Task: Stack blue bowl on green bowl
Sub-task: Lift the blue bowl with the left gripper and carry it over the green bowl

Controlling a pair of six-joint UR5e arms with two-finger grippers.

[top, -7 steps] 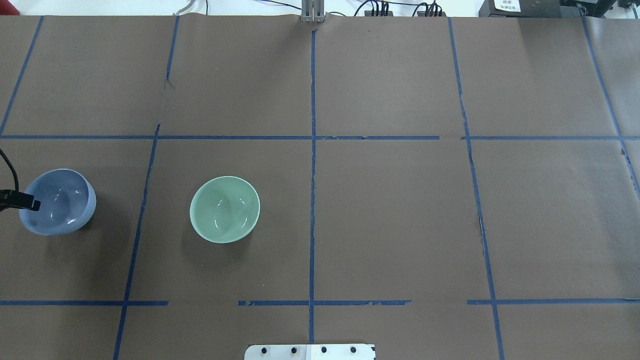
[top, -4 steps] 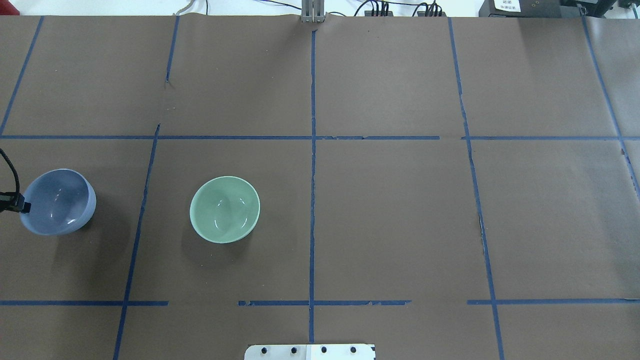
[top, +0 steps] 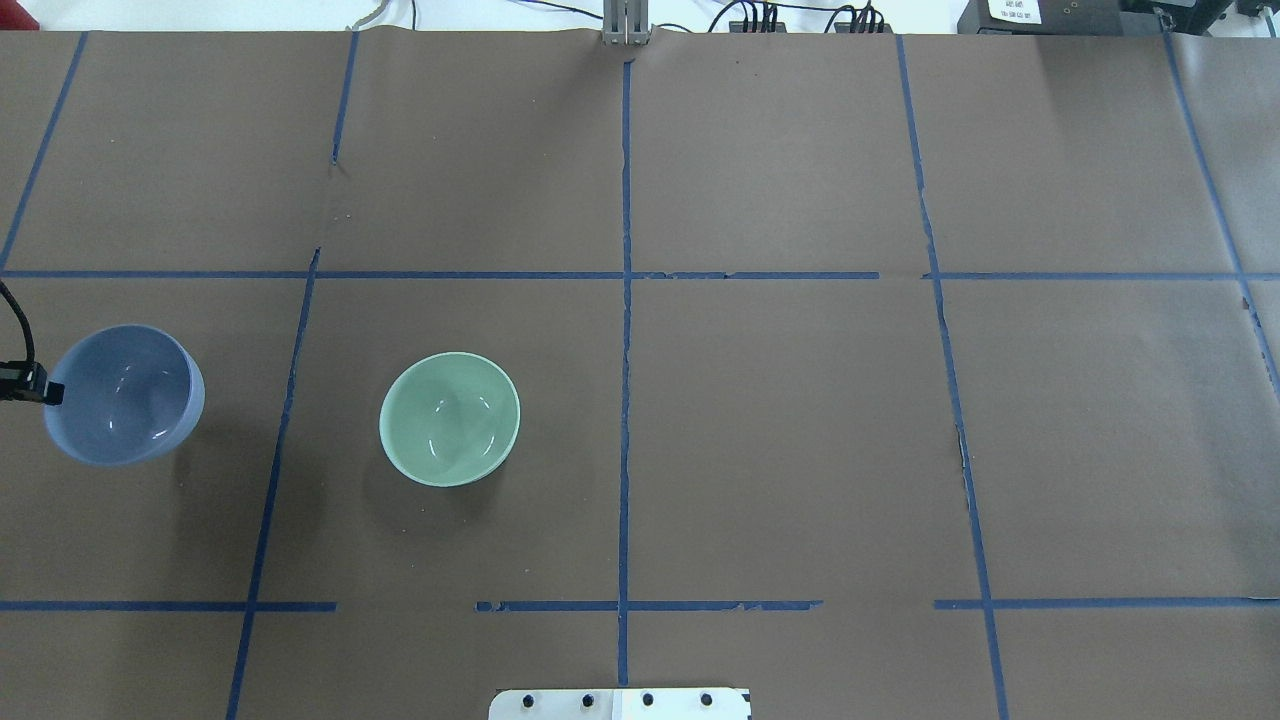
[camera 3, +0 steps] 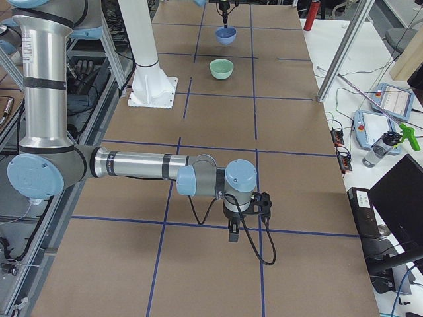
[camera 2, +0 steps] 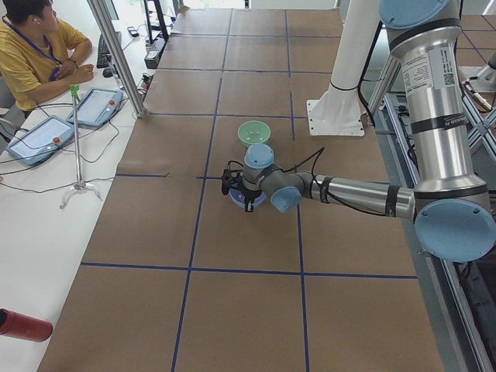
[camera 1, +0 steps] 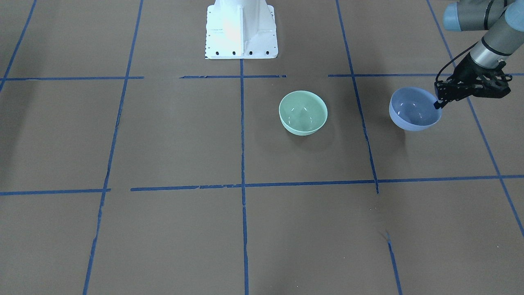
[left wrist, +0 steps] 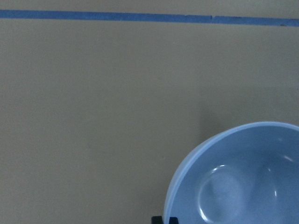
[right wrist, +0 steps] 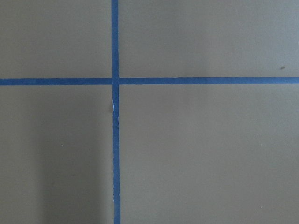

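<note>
My left gripper will let go of the blue bowl down inside the empty green bowl [camera 1: 304,110], nested within the green bowl's rim.
The pale periwinkle blue bowl [top: 125,395] is at the table's left side, held a little above the surface. My left gripper [top: 45,392] is shut on its left rim; in the front-facing view the gripper [camera 1: 439,102] pinches the bowl [camera 1: 413,110] at its right edge. The left wrist view shows the bowl's inside [left wrist: 243,177] at lower right. The mint green bowl [top: 450,418] stands upright and empty on the table to the right of it, apart from it [camera 1: 303,112]. My right gripper [camera 3: 231,234] shows only in the exterior right view, so I cannot tell whether it is open.
Brown paper with blue tape grid lines [top: 625,300] covers the table. The robot's white base plate [camera 1: 241,37] is at the near edge. An operator [camera 2: 35,54] sits at the far side with tablets [camera 2: 39,138].
The left gripper has closed in on the blue bowl's rim. The bowl has risen and shifted slightly right and away from me. The green bowl has not moved.
</note>
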